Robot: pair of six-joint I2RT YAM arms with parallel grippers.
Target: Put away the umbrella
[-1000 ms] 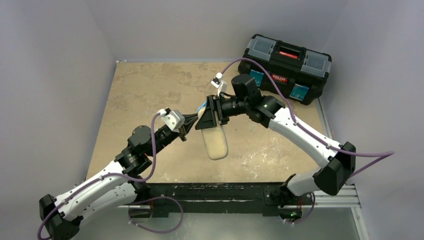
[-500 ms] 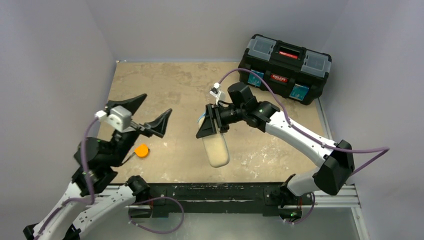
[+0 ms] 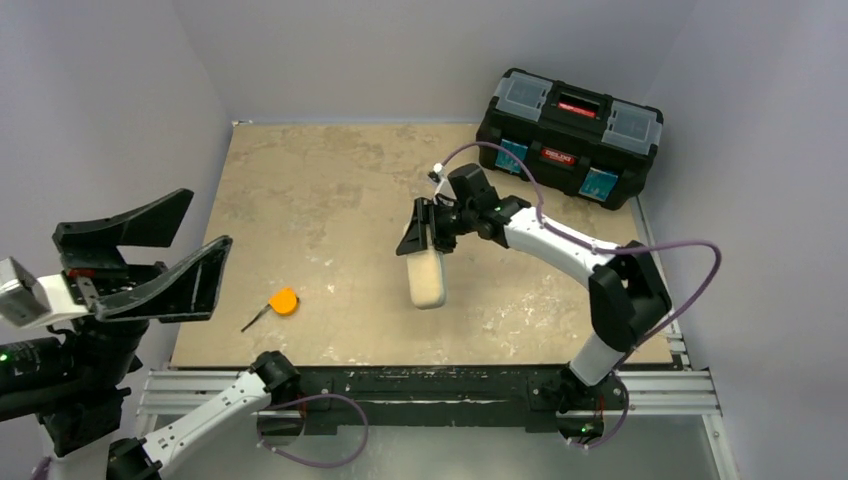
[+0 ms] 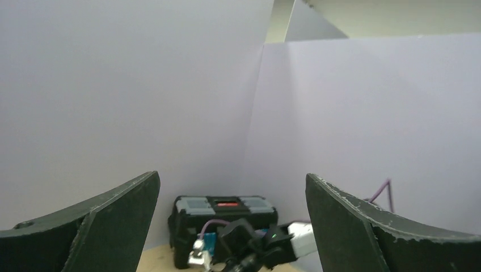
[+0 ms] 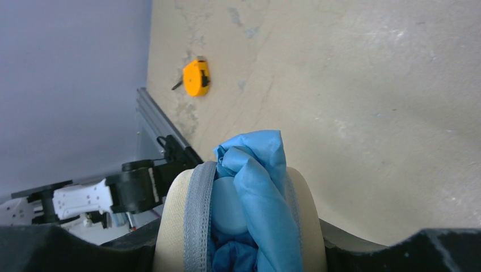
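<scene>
The robot's right gripper needs to set the grey-beige oblong case down in the middle of the table (image 3: 414, 240), between the orange tape measure and the black toolbox.
My right gripper (image 3: 425, 232) is shut on the sides of a grey-beige oblong case (image 3: 428, 280) and holds it over the middle of the table, long end towards the near edge. In the right wrist view the case (image 5: 173, 226) gapes along its grey zipper between the black fingers (image 5: 68, 249). The umbrella (image 5: 264, 187) is stuffed inside it, light blue fabric bulging out of the opening around the pale blue handle (image 5: 227, 209). My left gripper (image 3: 205, 222) is wide open and empty, raised high at the far left, well away from the case. Its wrist view shows the gripper (image 4: 232, 178) with the wall, the toolbox and part of my right arm between its fingers.
An orange tape measure (image 3: 284, 301) lies on the table near the front left, also seen from the right wrist (image 5: 196, 77). A closed black toolbox (image 3: 570, 125) stands at the back right corner and appears in the left wrist view (image 4: 224, 207). Purple-grey walls surround the table.
My left gripper opened, let go at the case and swung back to the left and up towards the camera. The right gripper kept the case and shifted slightly.
</scene>
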